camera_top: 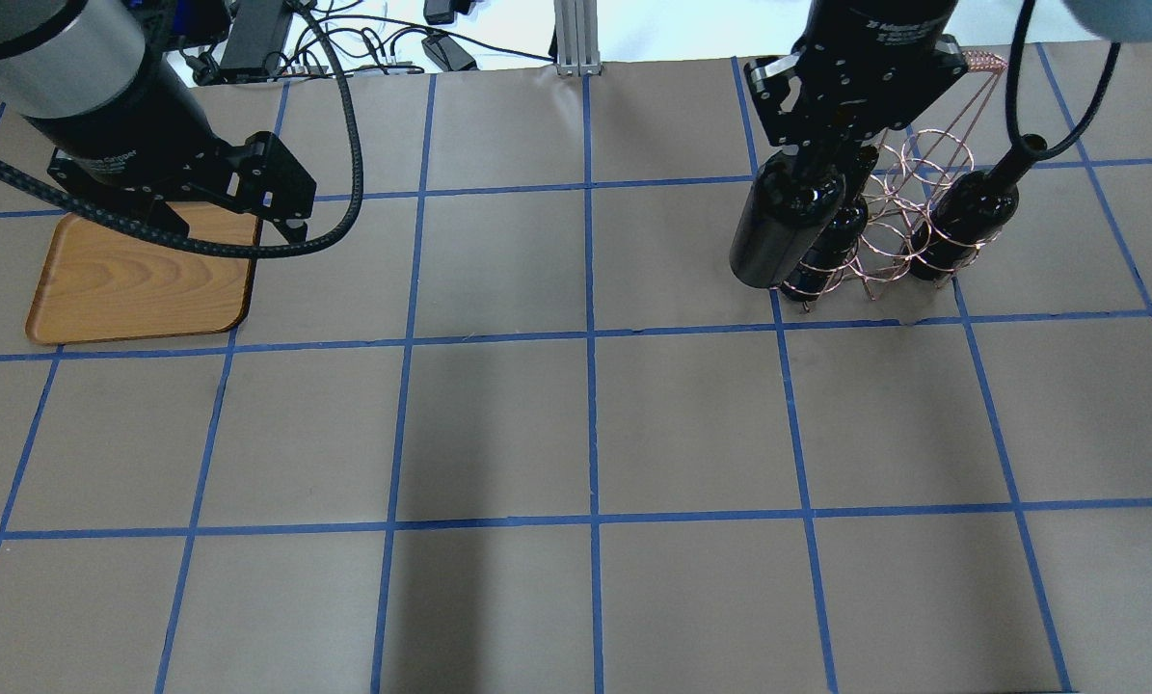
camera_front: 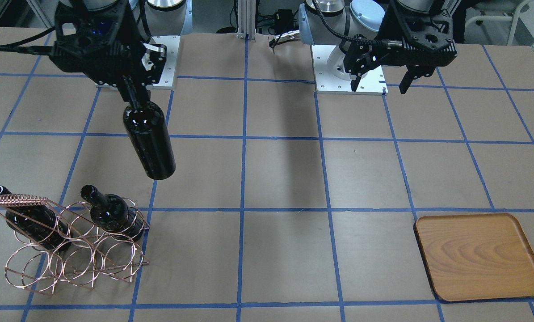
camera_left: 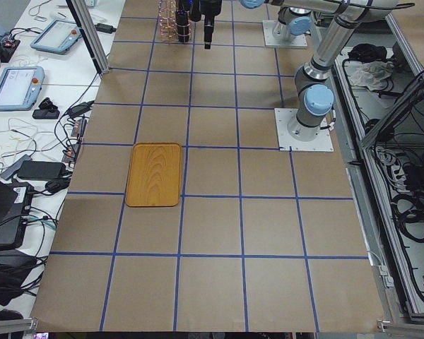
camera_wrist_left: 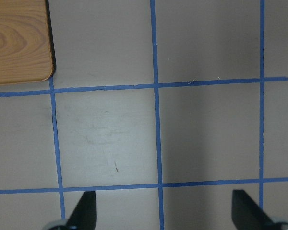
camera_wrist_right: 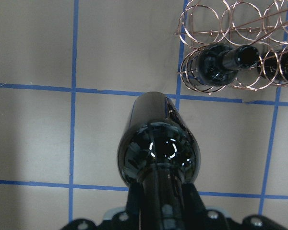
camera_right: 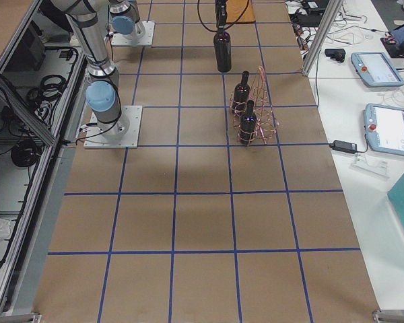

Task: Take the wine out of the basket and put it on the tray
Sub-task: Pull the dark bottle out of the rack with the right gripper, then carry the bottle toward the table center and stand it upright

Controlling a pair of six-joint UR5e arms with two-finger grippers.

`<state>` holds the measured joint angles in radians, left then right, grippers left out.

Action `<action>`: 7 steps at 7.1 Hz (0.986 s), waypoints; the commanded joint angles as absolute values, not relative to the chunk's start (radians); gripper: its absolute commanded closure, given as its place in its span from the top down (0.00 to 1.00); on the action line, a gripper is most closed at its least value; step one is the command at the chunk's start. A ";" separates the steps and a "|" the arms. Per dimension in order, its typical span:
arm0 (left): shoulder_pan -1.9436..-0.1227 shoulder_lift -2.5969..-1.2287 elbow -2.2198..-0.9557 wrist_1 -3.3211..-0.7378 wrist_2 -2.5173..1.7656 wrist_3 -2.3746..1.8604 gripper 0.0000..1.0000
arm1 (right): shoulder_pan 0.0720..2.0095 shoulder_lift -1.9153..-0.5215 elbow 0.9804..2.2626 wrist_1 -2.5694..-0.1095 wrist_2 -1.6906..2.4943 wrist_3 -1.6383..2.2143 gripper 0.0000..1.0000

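My right gripper needs to set the dark bottle down upright in the bare tape square (camera_front: pixel 271 162) (camera_wrist_right: pixel 36 146) between the basket and the tray.
My right gripper (camera_front: pixel 133 95) is shut on the neck of a dark wine bottle (camera_front: pixel 149 141). The bottle hangs base down above the table, clear of the copper wire basket (camera_front: pixel 72 250). It also shows in the overhead view (camera_top: pixel 786 226) and the right wrist view (camera_wrist_right: pixel 158 143). Two more dark bottles (camera_front: pixel 111 215) (camera_front: pixel 27 221) rest in the basket (camera_top: pixel 908 217). The wooden tray (camera_front: pixel 481 257) lies empty on the far side of the table (camera_top: pixel 137 284). My left gripper (camera_front: pixel 380 86) is open and empty, hovering high over bare table, well away from the tray (camera_wrist_left: pixel 19 43).
The table is brown paper with a blue tape grid. Both arm base plates (camera_front: pixel 349 67) sit at the robot's edge. Tablets and cables (camera_right: pixel 380 70) lie on the side bench beyond the table edge.
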<state>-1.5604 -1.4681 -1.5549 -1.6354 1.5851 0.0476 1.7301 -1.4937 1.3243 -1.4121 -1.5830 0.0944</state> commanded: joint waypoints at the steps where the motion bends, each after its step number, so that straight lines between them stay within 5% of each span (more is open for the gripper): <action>1: -1.560 -1.468 -1.555 -1.635 1.585 0.048 1.00 | 1.869 -1.425 1.325 -1.475 -1.574 0.297 0.00; 7: -1.552 -1.466 -1.552 -1.635 1.588 0.049 1.00 | 2.066 -1.246 1.432 -1.795 -1.532 0.590 0.00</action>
